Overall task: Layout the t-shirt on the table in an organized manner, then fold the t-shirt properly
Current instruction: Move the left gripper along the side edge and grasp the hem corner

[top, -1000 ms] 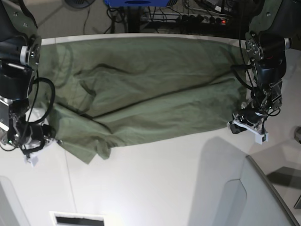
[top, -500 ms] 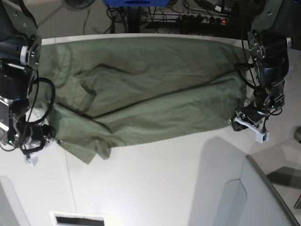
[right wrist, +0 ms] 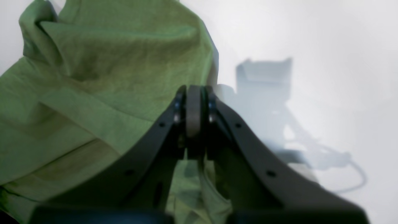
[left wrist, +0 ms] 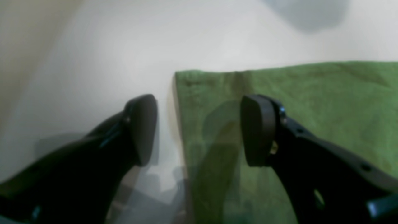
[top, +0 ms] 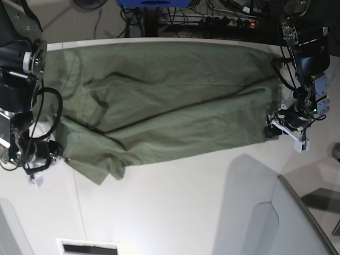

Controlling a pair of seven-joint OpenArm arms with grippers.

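My left gripper will pinch that corner [top: 275, 139] at the T-shirt's hem and pull it toward the nearest grey panel, since the shirt's front edge slants back toward it.
The olive-green t-shirt [top: 159, 101] lies spread across the white table [top: 175, 202], creased, with a bunched sleeve at the front left. My left gripper [top: 272, 131] is at the shirt's right hem. In the left wrist view it [left wrist: 199, 130] is open, with one finger over bare table [left wrist: 124, 46] and the other over the shirt [left wrist: 311, 102], straddling the hem corner. My right gripper [top: 57, 158] is at the shirt's left edge. In the right wrist view it [right wrist: 194, 112] is shut, with cloth [right wrist: 93, 93] folded around and under the fingers.
A grey translucent panel [top: 297, 223] stands at the front right and another [top: 8, 228] at the front left. A slotted white plate [top: 87, 247] lies at the front edge. Cables and a power strip [top: 228, 21] run behind the table.
My left arm has moved back and to the right in the base view, and the shirt's right hem has shifted slightly right with it. The right arm has not moved.
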